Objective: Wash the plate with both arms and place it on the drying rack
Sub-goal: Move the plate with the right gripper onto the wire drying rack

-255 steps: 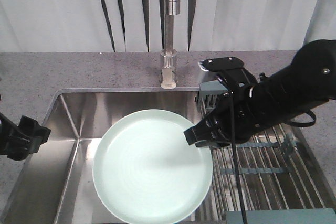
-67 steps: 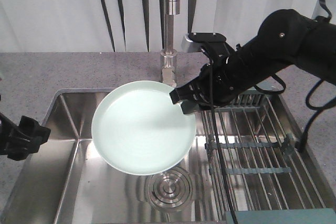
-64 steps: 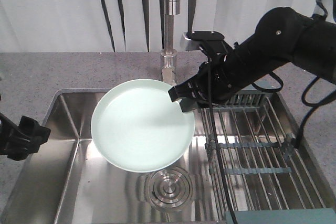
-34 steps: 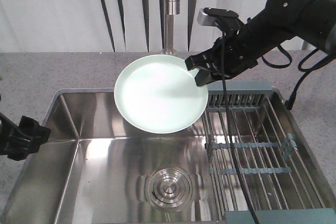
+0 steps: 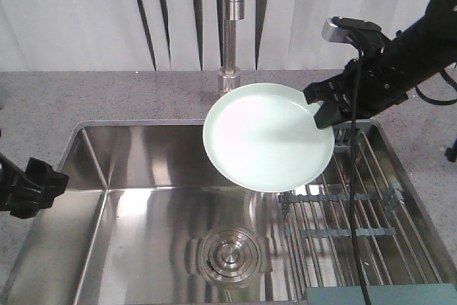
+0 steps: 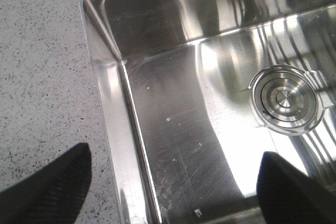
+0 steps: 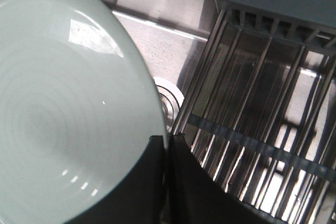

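My right gripper will let go of the plate, flat on the middle of the drying rack's rods (image 5: 355, 201) (image 7: 289, 157), behind the grey-blue block.
The pale mint-green plate (image 5: 268, 137) hangs in the air over the sink's right part, its right edge above the drying rack (image 5: 357, 212). My right gripper (image 5: 320, 110) is shut on the plate's right rim. In the right wrist view the plate (image 7: 68, 114) fills the left side, with the rim pinched between the two black fingers (image 7: 152, 182); the rack rods (image 7: 257, 124) lie to the right. My left gripper (image 5: 32, 185) waits at the sink's left edge; its left wrist view shows two fingertips (image 6: 47, 187) wide apart with nothing between them.
A steel sink (image 5: 143, 205) with a round drain (image 5: 228, 253) lies below. The tall faucet (image 5: 230, 33) stands behind the plate. A grey speckled counter (image 5: 71, 98) surrounds the sink. A grey-blue block (image 5: 378, 295) sits at the rack's near end.
My right arm has held the plate up over the sink and carried it back and right, from over the drain to above the rack's left edge. The left arm has stayed still.
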Robot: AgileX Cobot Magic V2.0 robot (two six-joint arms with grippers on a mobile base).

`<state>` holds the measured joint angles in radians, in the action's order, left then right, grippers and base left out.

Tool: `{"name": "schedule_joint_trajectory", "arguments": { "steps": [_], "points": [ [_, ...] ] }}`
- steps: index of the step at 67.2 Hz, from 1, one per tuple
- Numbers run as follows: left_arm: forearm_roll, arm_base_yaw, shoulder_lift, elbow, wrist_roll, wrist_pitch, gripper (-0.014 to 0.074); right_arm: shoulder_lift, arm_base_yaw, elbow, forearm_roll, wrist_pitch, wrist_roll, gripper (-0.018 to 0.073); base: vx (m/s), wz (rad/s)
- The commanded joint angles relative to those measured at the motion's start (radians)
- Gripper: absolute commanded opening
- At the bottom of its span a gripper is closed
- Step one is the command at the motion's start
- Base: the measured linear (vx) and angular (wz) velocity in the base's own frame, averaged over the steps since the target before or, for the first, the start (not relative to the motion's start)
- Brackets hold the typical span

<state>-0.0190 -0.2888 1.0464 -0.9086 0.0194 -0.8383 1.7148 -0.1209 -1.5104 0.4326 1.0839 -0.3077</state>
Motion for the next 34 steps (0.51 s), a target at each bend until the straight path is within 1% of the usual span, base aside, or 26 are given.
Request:
{"name": "schedule_joint_trajectory", "arguments": {
  "steps": [1,12,21,29,34],
  "points": [
    [0.002,-0.004,-0.016,-0.027,0.008,0.049,0.0590,-0.101,0.026,0.053,0.024,-0.049,-0.025,-0.0004,0.00,0.00],
    [0.002,-0.004,-0.016,-0.027,0.008,0.049,0.0590,-0.200,0.036,0.188,-0.003,-0.090,-0.037,-0.0004,0.00,0.00],
    [0.002,-0.004,-0.016,-0.027,0.008,0.049,0.0590,-0.271,0.036,0.265,-0.025,-0.109,-0.037,-0.0004,0.00,0.00],
    [0.002,-0.004,-0.016,-0.027,0.008,0.049,0.0590,-0.321,0.036,0.313,-0.070,-0.111,-0.025,-0.0004,0.00,0.00],
    [0.002,-0.004,-0.016,-0.027,0.008,0.049,0.0590,-0.339,0.036,0.323,-0.117,-0.105,-0.007,-0.0004,0.00,0.00]
  ]
}}
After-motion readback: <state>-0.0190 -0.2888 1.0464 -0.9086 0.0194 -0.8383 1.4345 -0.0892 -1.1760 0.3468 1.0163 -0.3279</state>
